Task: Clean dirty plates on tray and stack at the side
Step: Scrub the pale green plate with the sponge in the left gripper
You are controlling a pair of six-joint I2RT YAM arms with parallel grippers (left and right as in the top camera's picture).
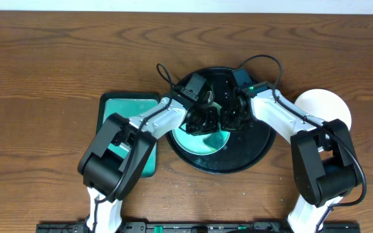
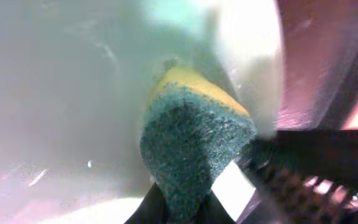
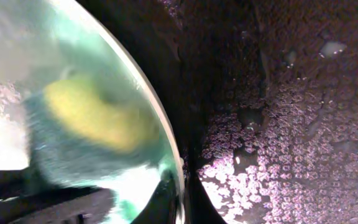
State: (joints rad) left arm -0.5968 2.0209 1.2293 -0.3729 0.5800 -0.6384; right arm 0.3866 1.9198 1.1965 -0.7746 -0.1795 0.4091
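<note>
The robot's left gripper will release the green sponge inside the teal basin (image 1: 114,144), toward the basin's side away from the black tray.
A pale mint-green plate (image 1: 207,141) stands tilted in the black tray (image 1: 254,158), with teal smears on its face. My right gripper (image 1: 233,118) is shut on the plate's rim (image 3: 180,168), one jaw on each side. The left gripper (image 1: 203,120) is shut on a yellow and green sponge (image 2: 188,146), whose yellow side presses against the plate's pale face (image 2: 61,93). In the right wrist view the sponge (image 3: 86,127) shows blurred on the plate's face. A white plate (image 1: 324,107) lies on the table right of the tray.
A teal rectangular basin (image 1: 129,103) sits on the table left of the tray, partly under my left arm. The tray floor (image 3: 291,155) is wet and beaded with drops. Both arms crowd over the tray's middle.
</note>
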